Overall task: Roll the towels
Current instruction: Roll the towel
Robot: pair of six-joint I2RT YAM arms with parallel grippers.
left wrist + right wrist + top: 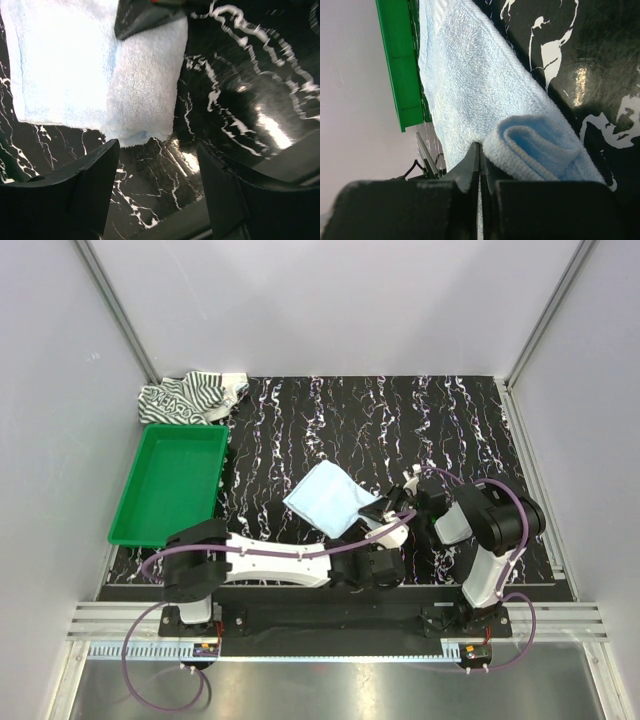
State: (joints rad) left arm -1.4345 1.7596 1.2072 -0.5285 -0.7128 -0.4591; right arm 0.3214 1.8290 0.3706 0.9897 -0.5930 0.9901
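Observation:
The left gripper's fingers stop short of the roll's near end, so the robot should move them in and pinch that end (152,134) before its right gripper lifts away.
The light blue towel (326,498) lies flat on the black marbled table (400,420), with its near right end folded into a small roll (540,150). My right gripper (480,149) is shut, its tips pressed against the towel beside that roll; no cloth shows between the jaws. The same gripper (145,15) rests on the towel's corner (145,85) in the left wrist view. My left gripper (157,185) is open and empty, just short of the towel's near edge. The striped towel (190,398) lies crumpled at the back left.
A green plastic tray (170,480) stands on the left side, between the striped towel and the left arm's base. White walls close in the back and both sides. Both arms reach close together by the light blue towel.

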